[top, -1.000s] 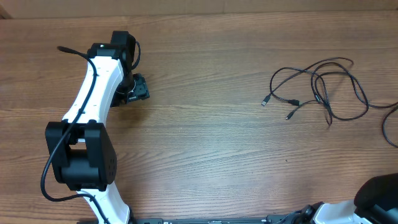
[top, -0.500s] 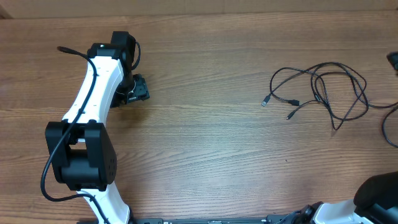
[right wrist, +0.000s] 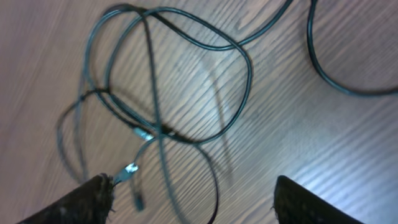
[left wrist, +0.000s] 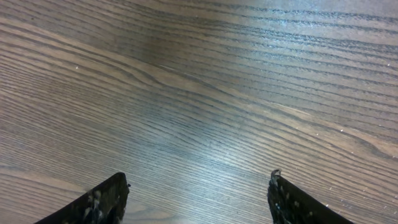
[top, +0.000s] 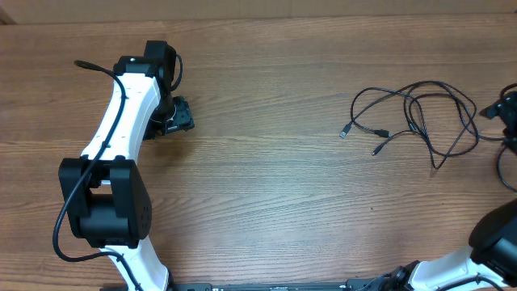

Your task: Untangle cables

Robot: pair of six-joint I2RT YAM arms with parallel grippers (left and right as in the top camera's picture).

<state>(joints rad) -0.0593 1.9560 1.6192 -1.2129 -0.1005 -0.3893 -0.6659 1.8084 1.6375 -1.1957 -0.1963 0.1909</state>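
Observation:
My right gripper needs to grab the raised stretch (top: 456,144) (right wrist: 168,174) of the black cable that crosses over the loops, just beside that cable's sharp bend.
The cables (top: 412,113) are thin black cords lying in loose, crossing loops on the wooden table (top: 275,186) at the right, with small plug ends (top: 345,130) pointing left. My right gripper (top: 497,109) hovers at the right edge, just beside the loops. In its wrist view it (right wrist: 193,193) is open, with the loops (right wrist: 247,68) and a shiny plug (right wrist: 130,168) below and ahead of the fingers and nothing held. My left gripper (top: 179,115) is far left, open (left wrist: 199,186) over bare wood.
Another black cord loop (top: 501,166) curves off the right edge of the table, also seen in the right wrist view (right wrist: 336,81). The white left arm (top: 121,121) stretches from its base (top: 105,202) across the left side. Bare wood lies between the arms.
My right gripper has come into the overhead view at the right edge and moved nearer. The cable loops shifted slightly and their lower end has swung right. The left arm has not moved.

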